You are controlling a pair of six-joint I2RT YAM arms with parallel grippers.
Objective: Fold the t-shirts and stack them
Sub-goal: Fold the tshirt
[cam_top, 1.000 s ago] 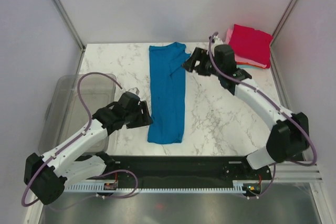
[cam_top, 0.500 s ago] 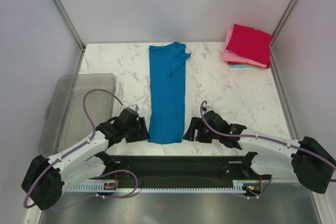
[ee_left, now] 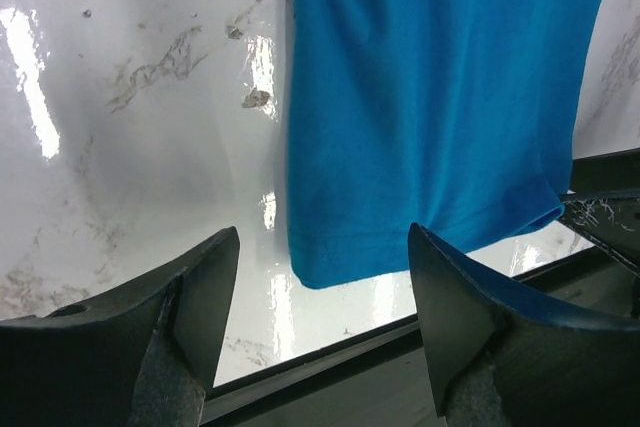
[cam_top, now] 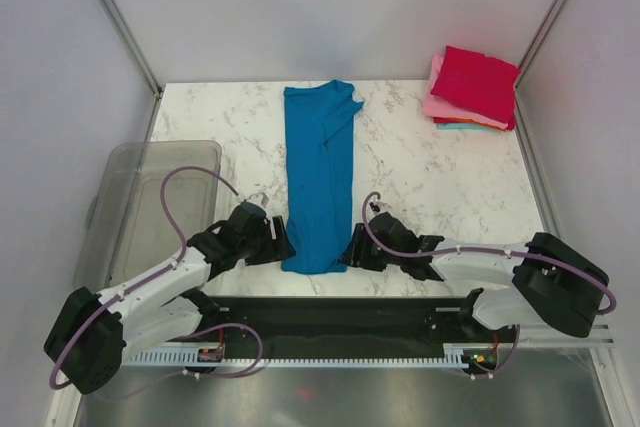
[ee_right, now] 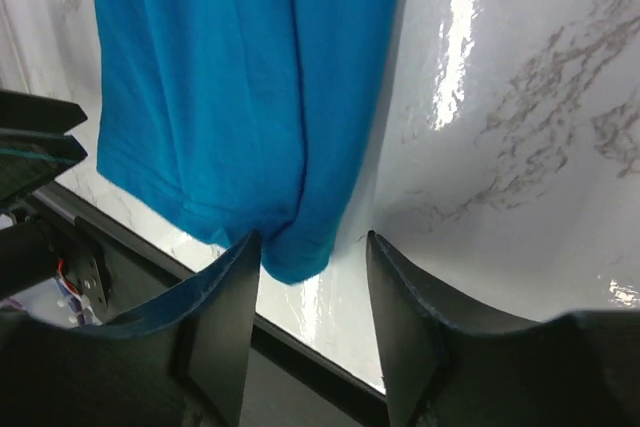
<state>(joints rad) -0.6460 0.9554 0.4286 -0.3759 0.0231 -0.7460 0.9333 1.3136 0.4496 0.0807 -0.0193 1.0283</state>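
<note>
The blue t-shirt's hem is bunched up at one corner. Next, my left gripper should pinch the hem's opposite corner (ee_left: 312,265) and help pull the hem tight before folding.
A bright blue t-shirt (cam_top: 320,167) lies folded lengthwise into a long strip down the middle of the marble table, collar at the far end, hem at the near edge. My left gripper (cam_top: 278,244) is open at the hem's left corner; in the left wrist view that blue t-shirt (ee_left: 430,97) corner sits between the spread tips of the left gripper (ee_left: 322,232). My right gripper (cam_top: 350,250) is open at the hem's right corner. In its wrist view the right gripper (ee_right: 312,237) straddles the rounded corner of the blue t-shirt (ee_right: 240,77), and the cloth is not pinched.
Folded t-shirts are stacked at the back right, crimson red (cam_top: 475,82) on top of pink (cam_top: 440,104), with a teal edge (cam_top: 455,126) below. A clear grey plastic bin (cam_top: 150,197) stands at the left. The black base rail (cam_top: 330,312) runs just in front of the hem.
My right arm has swung from the collar end back to the near right corner of the hem, its jaws narrowing. My left gripper has edged up to the near left corner.
</note>
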